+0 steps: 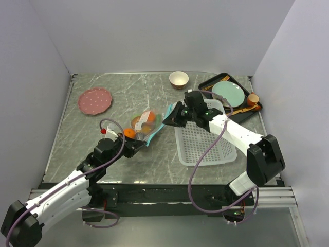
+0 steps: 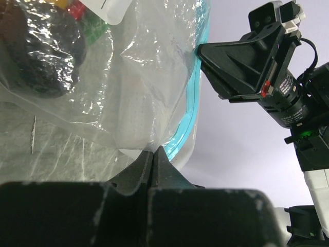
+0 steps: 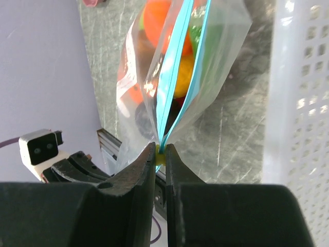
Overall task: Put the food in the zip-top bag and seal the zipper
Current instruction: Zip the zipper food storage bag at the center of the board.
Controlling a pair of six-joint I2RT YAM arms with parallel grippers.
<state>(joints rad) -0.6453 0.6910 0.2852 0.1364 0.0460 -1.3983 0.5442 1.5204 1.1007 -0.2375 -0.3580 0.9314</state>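
My right gripper is to place the yellow slider. It will let go of it next to the white basket's back corner (image 1: pixel 174 112), on the side by the bag.
The clear zip-top bag (image 1: pixel 145 125) hangs between my two grippers above the marble table, with the toy food (image 1: pixel 139 123) inside: oranges, a yellow fruit (image 3: pixel 183 69) and a dark brown piece (image 2: pixel 41 56). Its teal zipper (image 3: pixel 169 82) runs along the mouth; the two strips stand a little apart in the right wrist view. My left gripper (image 2: pixel 154 150) is shut on the bag's near corner beside the zipper (image 2: pixel 189 110). My right gripper (image 3: pixel 160 150) is shut on the small yellow slider (image 3: pixel 161 157) partway along the zipper.
A white perforated basket (image 1: pixel 203 139) stands right of the bag. A tan bowl (image 1: pixel 178 79) sits at the back. A black tray (image 1: pixel 205 85) with a teal plate and utensils is at back right. A pink plate (image 1: pixel 95 100) lies at back left.
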